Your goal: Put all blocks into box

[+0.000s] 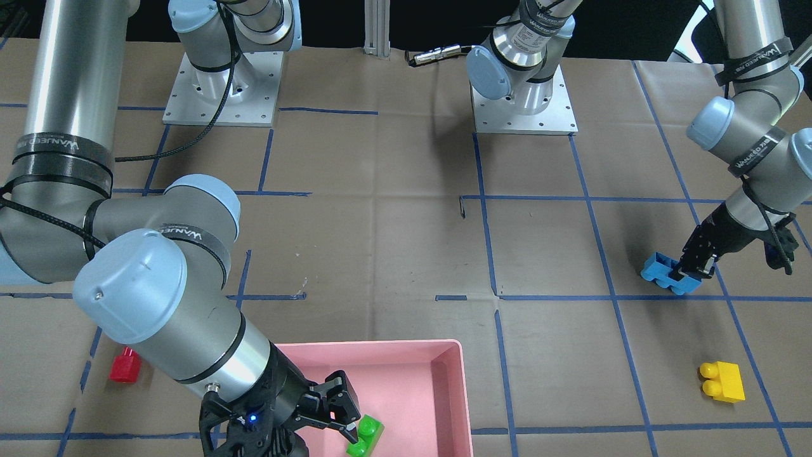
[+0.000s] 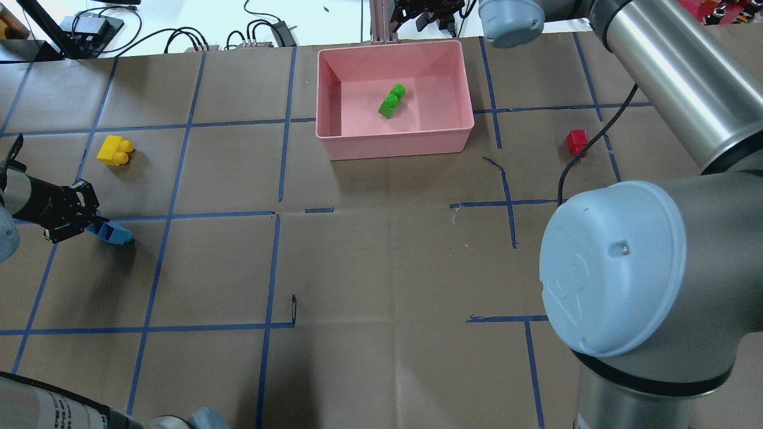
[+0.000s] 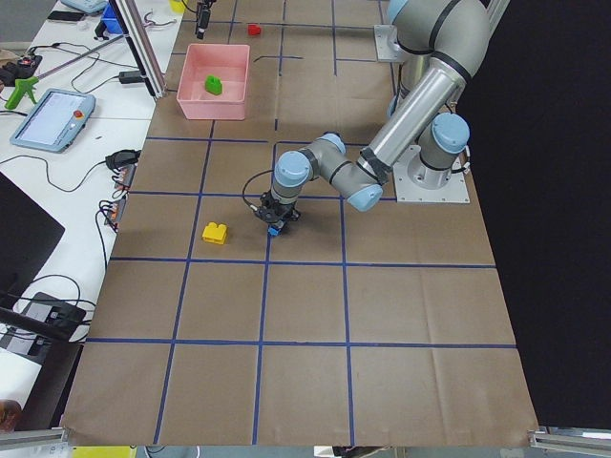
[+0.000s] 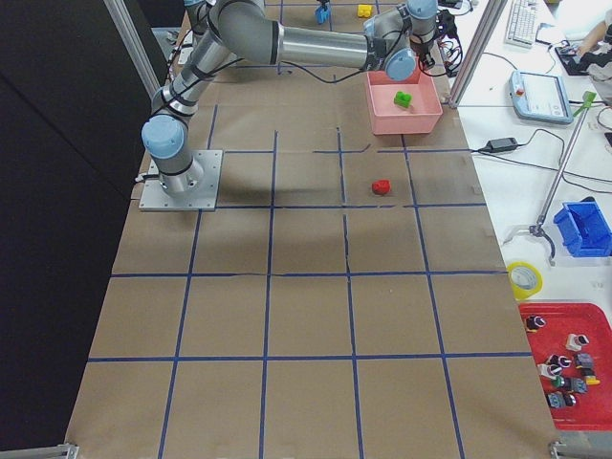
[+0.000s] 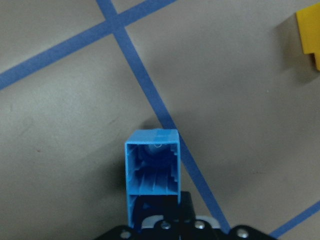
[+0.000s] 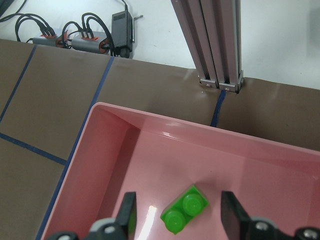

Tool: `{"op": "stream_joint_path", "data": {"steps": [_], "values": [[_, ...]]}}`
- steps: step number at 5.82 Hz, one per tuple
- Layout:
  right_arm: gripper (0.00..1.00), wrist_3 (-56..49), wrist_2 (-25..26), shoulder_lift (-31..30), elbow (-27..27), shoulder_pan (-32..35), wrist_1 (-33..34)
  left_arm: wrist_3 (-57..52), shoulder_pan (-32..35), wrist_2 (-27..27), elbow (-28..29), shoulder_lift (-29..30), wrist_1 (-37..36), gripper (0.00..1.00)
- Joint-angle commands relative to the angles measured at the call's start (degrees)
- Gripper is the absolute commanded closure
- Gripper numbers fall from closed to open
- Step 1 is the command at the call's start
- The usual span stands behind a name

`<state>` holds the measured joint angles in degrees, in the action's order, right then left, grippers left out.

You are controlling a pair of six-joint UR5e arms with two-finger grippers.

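Observation:
The blue block, now tilted just over the paper, will be let go by my left gripper in the pink box (image 1: 418, 445), next to the green block, toward the side of the yellow block.
The pink box (image 2: 393, 146) holds the green block (image 2: 391, 101), which lies loose on its floor. My right gripper (image 6: 178, 214) is open just above the green block (image 6: 186, 210), one finger (image 6: 128, 212) on each side, not touching it. My left gripper (image 1: 688, 270) is shut on one end of the blue block (image 1: 663, 273), which is tilted just over the paper; its hollow underside (image 5: 152, 167) faces the wrist camera. The yellow block (image 2: 115, 149) lies close to the left gripper. The red block (image 2: 577, 142) lies on the paper beside the box.
Brown paper with a blue tape grid covers the table. The two arm bases (image 1: 523, 101) stand at the robot's edge. An aluminium post (image 6: 215, 45) and cables (image 2: 197, 39) sit just beyond the box's far side. The right arm's elbow (image 2: 614, 268) looms large in the overhead view.

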<state>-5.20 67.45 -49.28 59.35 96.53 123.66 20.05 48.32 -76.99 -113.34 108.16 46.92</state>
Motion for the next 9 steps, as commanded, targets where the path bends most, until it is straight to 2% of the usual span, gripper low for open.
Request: {"op": "stream_joint_path", "data": {"steps": [1, 2, 3, 4, 5, 6, 8, 9], "values": [[0.00, -0.59, 0.75, -1.25, 0.15, -0.03, -3.74, -0.01, -0.07, 1.66, 0.31, -0.40, 0.72, 1.00], [0.00, -7.21, 6.58, -3.35, 0.42, -1.16, -9.69, 0.25, 0.46, 1.58, 3.19, -1.88, 1.50, 1.00], [0.00, -13.54, 10.55, -7.98, 1.64, -4.48, -20.36, -0.35, 1.85, 1.67, 7.83, -3.98, 7.77, 1.00], [0.00, -15.26, 10.94, -13.34, 4.69, -8.60, -26.30, -2.88, 8.74, 1.41, 13.96, -6.44, 14.88, 1.00], [0.01, -17.89, 15.47, -19.31, 11.51, -12.03, -26.62, -3.34, 15.60, 1.14, 20.38, -6.99, 21.13, 1.00], [0.01, -18.09, 19.26, -23.11, 18.63, -16.85, -23.49, -3.35, 22.37, 1.49, 26.79, -5.77, 24.85, 1.00], [0.02, -17.39, 22.70, -23.15, 31.90, -21.80, -6.67, -6.04, 33.37, 1.14, 36.57, 2.54, 28.75, 1.00], [0.02, -15.21, 22.72, -21.93, 36.76, -22.35, -1.10, -8.16, 38.12, 0.71, 39.75, 5.98, 28.75, 1.00]]}}
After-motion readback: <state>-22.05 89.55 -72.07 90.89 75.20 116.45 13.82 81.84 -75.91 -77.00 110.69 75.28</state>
